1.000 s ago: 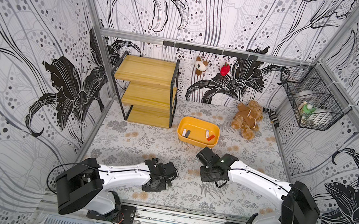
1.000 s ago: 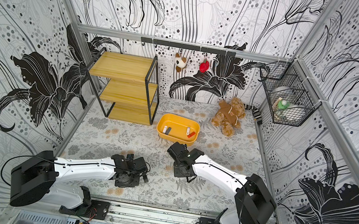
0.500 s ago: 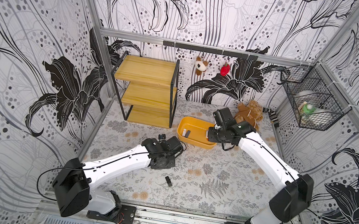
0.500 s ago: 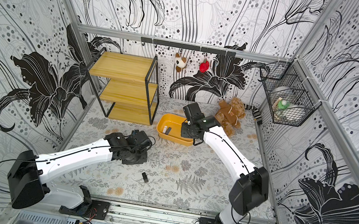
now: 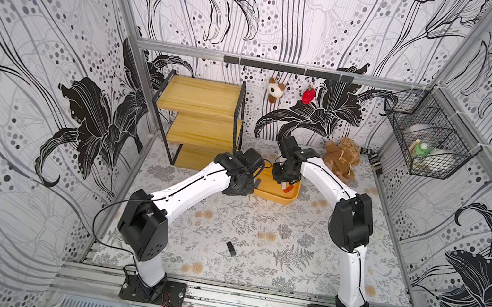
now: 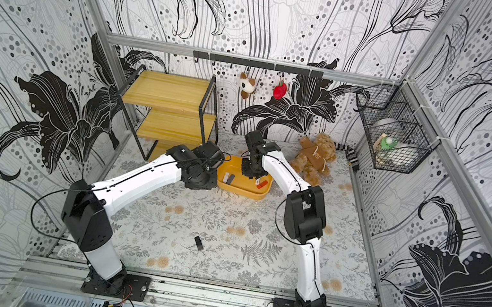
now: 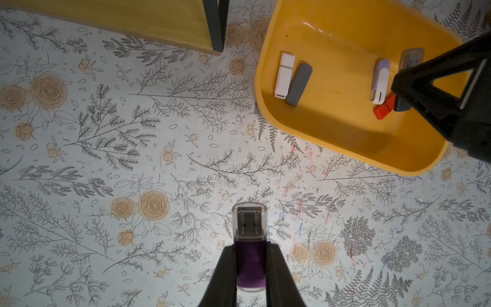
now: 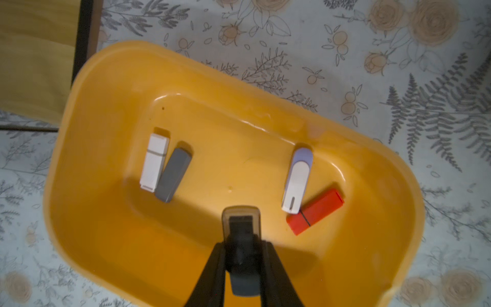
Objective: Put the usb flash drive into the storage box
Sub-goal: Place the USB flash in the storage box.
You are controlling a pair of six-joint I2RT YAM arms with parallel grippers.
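Note:
The robot's right gripper needs to set the dark grey usb flash drive down close beside the lilac-white drive in the storage box point(image 5: 278, 181) point(image 8: 269, 164). The flash drive now hangs over the box's inside.
The yellow-orange storage box point(image 5: 277, 197) point(image 6: 241, 191) sits on the floral mat to the right of the shelf rack. It holds several drives: white point(image 8: 154, 162), grey point(image 8: 173, 178), lilac-white point(image 8: 297, 183) and red point(image 8: 316, 211). My right gripper point(image 8: 243, 245) point(image 5: 283, 181) hangs over the box's inside, shut on a dark grey usb flash drive point(image 8: 241, 220) with a smoky cap. My left gripper point(image 7: 250, 251) point(image 6: 210, 163) is over the mat just outside the box's rim point(image 7: 261, 79), shut on a purple usb flash drive point(image 7: 249, 231) with a clear cap.
A black flash drive point(image 5: 231, 248) point(image 6: 198, 243) lies on the mat near the front. The wooden shelf rack point(image 5: 199, 119) stands left of the box, a teddy bear point(image 5: 340, 158) to its right. A wire basket point(image 5: 425, 147) hangs on the right wall.
Both arms have risen from the front of the mat and swung back to the box. The right gripper now hangs over its inside, and the left has come up beside it.

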